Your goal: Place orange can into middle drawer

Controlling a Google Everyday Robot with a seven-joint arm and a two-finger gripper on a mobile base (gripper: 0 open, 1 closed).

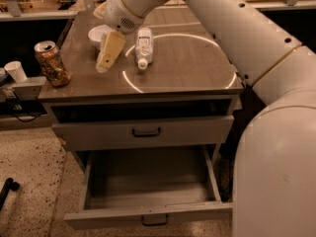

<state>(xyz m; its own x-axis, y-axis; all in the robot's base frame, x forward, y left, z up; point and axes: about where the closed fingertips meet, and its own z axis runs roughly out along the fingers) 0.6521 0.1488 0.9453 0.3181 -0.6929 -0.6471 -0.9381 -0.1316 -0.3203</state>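
Observation:
The orange can is on the cabinet top. My gripper should go to it next and close around the can's middle (53, 64).
The orange can (51, 63) stands upright at the left edge of the grey cabinet top (187, 68). My gripper (108, 53) hangs over the top to the right of the can, pointing down and left, apart from it and holding nothing that I can see. The middle drawer (148, 185) is pulled out below, and its inside is bare. The handled drawer above it (143, 132) is shut.
A clear plastic bottle (143, 46) lies on its side just right of the gripper. A white bowl (98, 33) sits behind the gripper. A small white paper cup (16, 71) stands on a ledge left of the cabinet. My white arm (276, 132) fills the right side.

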